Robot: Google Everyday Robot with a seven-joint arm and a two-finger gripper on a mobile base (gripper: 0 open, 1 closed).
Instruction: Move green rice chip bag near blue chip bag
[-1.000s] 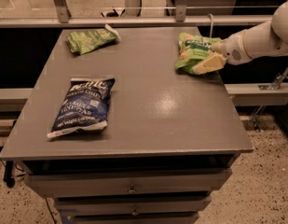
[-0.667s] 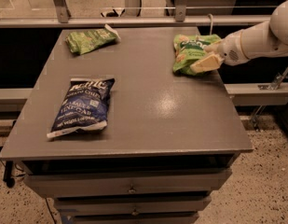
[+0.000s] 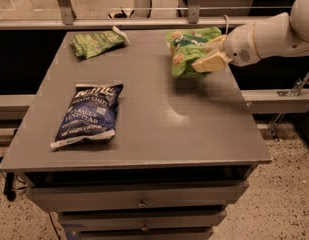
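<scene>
I should let the green rice chip bag go on the far end of the blue chip bag (image 3: 110, 94).
The green rice chip bag (image 3: 186, 50) is puffy light green with a dark green patch and sits at the table's far right, lifted and tilted in my gripper (image 3: 210, 54). The gripper comes in from the right on a white arm (image 3: 274, 34), and its cream fingers (image 3: 209, 61) are shut on the bag's right side. The blue chip bag (image 3: 89, 115) lies flat on the left front part of the table, well apart from the green bag.
A smaller flat green bag with a white corner (image 3: 97, 42) lies at the table's far left. The grey table (image 3: 174, 129) has drawers below its front edge. A railing (image 3: 144, 21) runs behind the table.
The gripper has moved left with the green rice chip bag, carrying it a short way in from the table's right edge and a little higher.
</scene>
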